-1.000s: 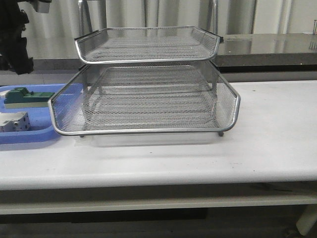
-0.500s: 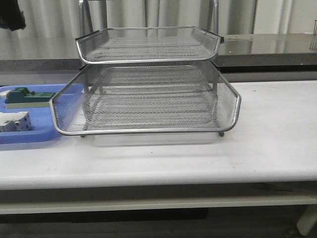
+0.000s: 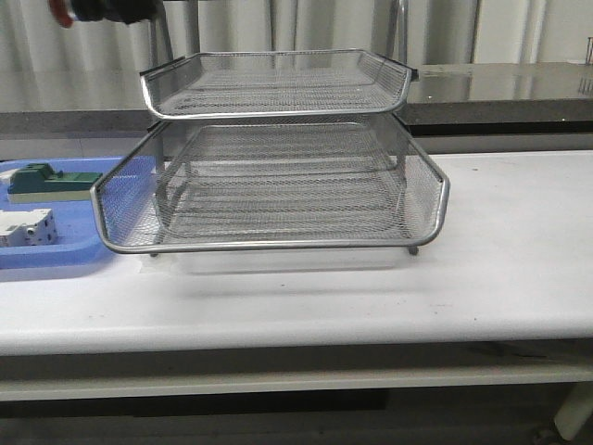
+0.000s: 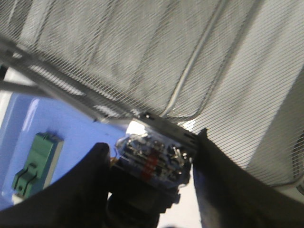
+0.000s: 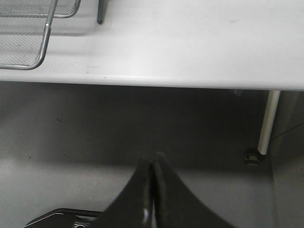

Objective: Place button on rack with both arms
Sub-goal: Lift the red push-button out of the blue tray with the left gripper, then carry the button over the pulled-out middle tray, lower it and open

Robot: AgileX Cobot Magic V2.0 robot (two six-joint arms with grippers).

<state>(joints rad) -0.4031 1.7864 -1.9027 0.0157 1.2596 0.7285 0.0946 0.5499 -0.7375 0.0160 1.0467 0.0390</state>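
Observation:
The robot's left gripper should release the button in the middle of the rack's lower mesh basket (image 3: 275,187).
The button's red cap (image 3: 60,11) shows at the top left edge of the front view, high above the left end of the rack (image 3: 278,158). My left gripper (image 3: 116,9) is shut on the button. In the left wrist view the button's blue-silver rear block (image 4: 154,156) sits between the black fingers (image 4: 90,180), above the rack's mesh (image 4: 142,47) and rim. My right gripper (image 5: 153,159) is shut and empty, high in front of the table's front edge, off the rack's right corner (image 5: 28,42). It is out of the front view.
A flat blue tray (image 3: 56,260) lies left of the rack, holding a green-and-cream block (image 3: 51,181) and a white switch (image 3: 23,227). The tray (image 4: 57,123) and green block (image 4: 35,164) show in the left wrist view. A table leg (image 5: 267,123) stands at the right.
The left arm rose out of the top left of the front view. The held button now shows at the top edge, further right, towards the rack.

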